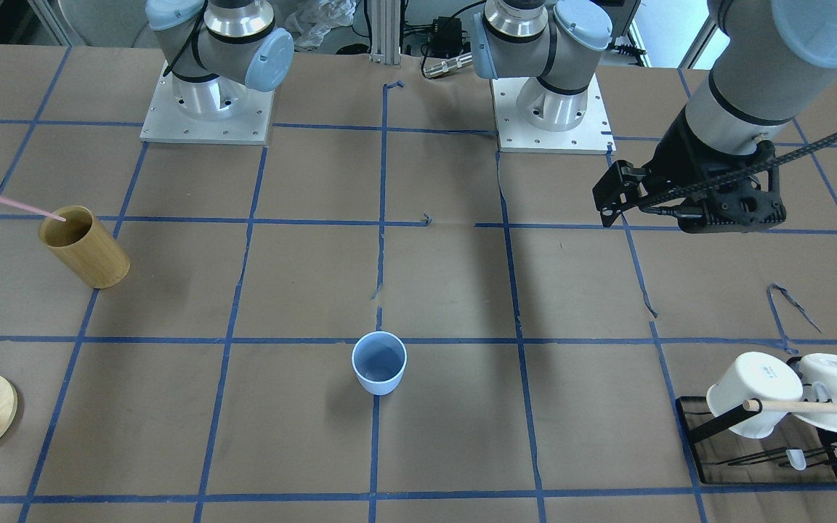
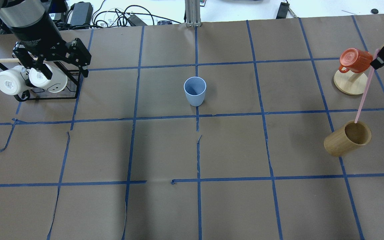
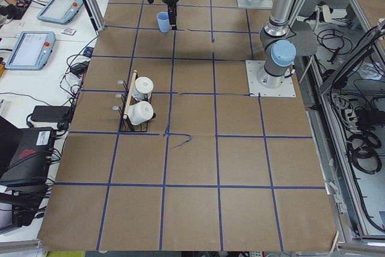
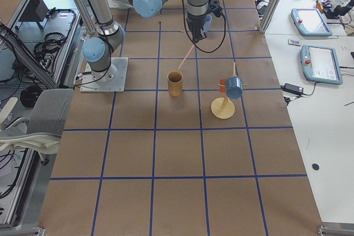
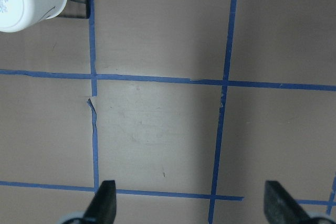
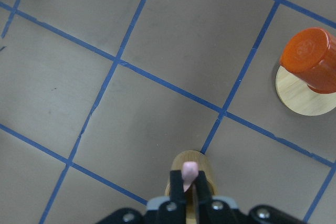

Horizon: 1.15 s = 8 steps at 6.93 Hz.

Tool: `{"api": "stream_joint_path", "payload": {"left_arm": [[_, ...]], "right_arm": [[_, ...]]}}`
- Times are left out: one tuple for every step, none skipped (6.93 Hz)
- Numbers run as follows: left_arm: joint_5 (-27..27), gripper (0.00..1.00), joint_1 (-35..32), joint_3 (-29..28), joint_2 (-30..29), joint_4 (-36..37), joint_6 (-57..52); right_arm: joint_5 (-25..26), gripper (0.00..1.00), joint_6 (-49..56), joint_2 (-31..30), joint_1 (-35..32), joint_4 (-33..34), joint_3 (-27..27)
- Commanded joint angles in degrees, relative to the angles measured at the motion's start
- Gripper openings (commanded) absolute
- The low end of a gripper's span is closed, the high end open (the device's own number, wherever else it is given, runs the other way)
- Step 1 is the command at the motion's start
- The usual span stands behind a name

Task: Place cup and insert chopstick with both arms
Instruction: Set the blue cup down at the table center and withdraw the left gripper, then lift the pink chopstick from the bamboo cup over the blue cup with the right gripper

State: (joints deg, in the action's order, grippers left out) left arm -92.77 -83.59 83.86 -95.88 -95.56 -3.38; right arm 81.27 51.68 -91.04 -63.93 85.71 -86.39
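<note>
The pink chopstick, its tip now in the bamboo cylinder's mouth, will be released by my right gripper once it is inside the opening of the empty light-blue cup (image 1: 380, 354).
The light-blue cup (image 1: 379, 362) stands upright and empty mid-table, also in the overhead view (image 2: 195, 90). My right gripper (image 2: 382, 57) is shut on the top of a thin pink chopstick (image 2: 364, 93), far to the cup's right. The chopstick slants down, its lower tip in the mouth of the tan bamboo cylinder (image 2: 347, 138). The right wrist view shows the pink end (image 6: 189, 170) between the shut fingers. My left gripper (image 2: 64, 66) is open and empty above the table beside the mug rack, left of the cup; the left wrist view (image 5: 191, 203) shows its spread fingertips over bare paper.
A black rack (image 2: 73, 96) holds two white mugs (image 2: 10, 82) on a wooden dowel at the far left. An orange mug (image 2: 353, 60) hangs on a round wooden stand (image 2: 345, 87) at the far right. Brown paper with blue tape lines covers the table.
</note>
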Motion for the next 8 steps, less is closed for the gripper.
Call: {"api": "stream_joint_path", "payload": {"left_arm": [[0.2,1.0,-0.3,1.6,-1.0,0.0,0.6],[0.1,1.0,-0.7,1.7,-1.1,0.9,0.3],[0.2,1.0,-0.9,1.8,-1.1,3.9,0.4],[-0.2,1.0,-1.1,1.7,0.6,3.8,0.0],[-0.2,1.0,-1.4,1.9,2.0,2.1,0.3],[-0.3,1.0,-2.1,2.2,1.2,1.5,0.1],[-1.1,1.0,-3.2,2.0,1.0,1.9,-0.1],[-1.3,1.0,-4.3,2.1,1.0,1.8,-0.1]], "right_arm": [[-4.4,0.0,-5.9,0.4,-3.5,-2.2,3.6],[-6.5,0.0,-14.3,0.9,-7.8,2.7,3.5],[-6.3,0.0,-22.9,2.6,-13.5,9.2,3.5],[-5.8,0.0,-26.9,4.5,-19.9,16.0,3.5],[-5.7,0.0,-31.8,5.9,-24.9,20.7,3.5],[-5.7,0.0,-35.1,8.0,-28.2,26.4,3.5],[-5.2,0.0,-36.2,10.3,-31.1,30.5,3.6],[-3.7,0.0,-40.2,13.0,-34.0,34.9,3.7]]}}
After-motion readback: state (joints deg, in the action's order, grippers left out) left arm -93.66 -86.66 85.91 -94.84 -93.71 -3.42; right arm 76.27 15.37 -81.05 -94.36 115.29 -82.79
